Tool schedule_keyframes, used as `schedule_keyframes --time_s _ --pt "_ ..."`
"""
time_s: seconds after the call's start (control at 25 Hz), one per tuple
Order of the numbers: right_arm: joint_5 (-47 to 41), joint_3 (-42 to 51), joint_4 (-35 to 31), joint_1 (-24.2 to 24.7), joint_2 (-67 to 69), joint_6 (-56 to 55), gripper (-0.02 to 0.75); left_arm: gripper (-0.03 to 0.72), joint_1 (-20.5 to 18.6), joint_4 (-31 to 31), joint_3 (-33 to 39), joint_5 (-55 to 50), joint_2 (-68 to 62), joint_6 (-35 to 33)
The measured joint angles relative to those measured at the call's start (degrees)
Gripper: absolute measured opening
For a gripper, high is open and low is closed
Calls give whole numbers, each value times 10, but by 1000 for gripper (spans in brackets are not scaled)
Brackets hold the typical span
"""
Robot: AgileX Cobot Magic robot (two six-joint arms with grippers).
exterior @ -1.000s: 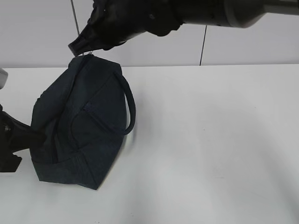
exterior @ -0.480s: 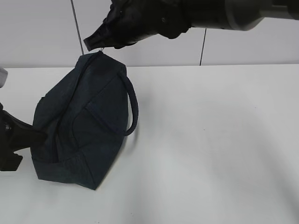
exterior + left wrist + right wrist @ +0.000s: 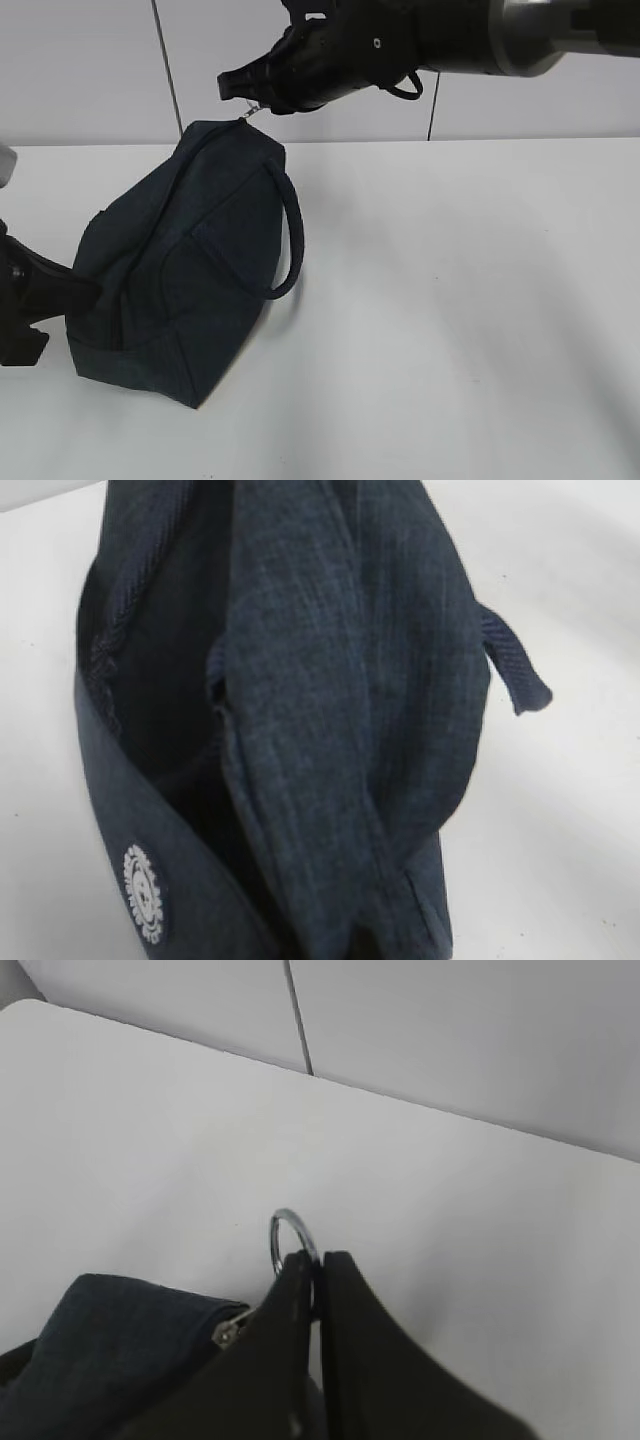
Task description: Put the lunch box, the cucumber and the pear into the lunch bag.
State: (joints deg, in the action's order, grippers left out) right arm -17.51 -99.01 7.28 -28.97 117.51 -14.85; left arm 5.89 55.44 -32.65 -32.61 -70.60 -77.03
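Next, I release the metal zipper ring with my right gripper above the top end of the lunch bag's strap handle (image 3: 284, 103).
The dark navy lunch bag (image 3: 180, 270) lies slumped on the white table at the left. My right gripper (image 3: 236, 90) is above its top corner, shut on the metal zipper ring (image 3: 252, 112). In the right wrist view the ring (image 3: 285, 1235) is pinched between the closed fingers (image 3: 318, 1265), with the bag's corner (image 3: 110, 1340) below left. My left gripper (image 3: 85, 290) presses into the bag's lower left side, apparently pinching the fabric. Its fingers do not show in the left wrist view, which the bag (image 3: 330, 710) fills. The lunch box, cucumber and pear are out of view.
The bag's looped strap handle (image 3: 290, 240) hangs off its right side. A white round logo (image 3: 142, 892) marks the bag's edge. The white table (image 3: 470, 300) extends to the right, and a pale wall with a dark seam (image 3: 432, 110) stands behind.
My right gripper has moved to the right with the zipper ring. The bag's top corner has followed it and the bag is stretched rightward. The left gripper has stayed in place.
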Motion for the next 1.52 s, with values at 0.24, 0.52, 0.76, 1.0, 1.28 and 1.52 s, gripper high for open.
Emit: schedule_keyframes --time_s 0.24,0.52,0.76,1.0,1.28,1.52 --pt "27 -5 -22 9 27 2 0 4 0 0 -1 2 0 0" --pt "71 -8 -21 17 51 3 0 4 0 -4 -1 6 0 0" --pt "77 -8 -30 37 69 3 1 4 0 5 -2 12 0 0" --pt "81 -11 -27 70 82 3 0 1 0 -17 5 -9 0 0" --pt "66 -14 -33 70 82 3 0 90 0 -6 5 -8 0 0" --pt "46 -14 -53 70 76 3 233 161 0 2 5 -8 0 0"
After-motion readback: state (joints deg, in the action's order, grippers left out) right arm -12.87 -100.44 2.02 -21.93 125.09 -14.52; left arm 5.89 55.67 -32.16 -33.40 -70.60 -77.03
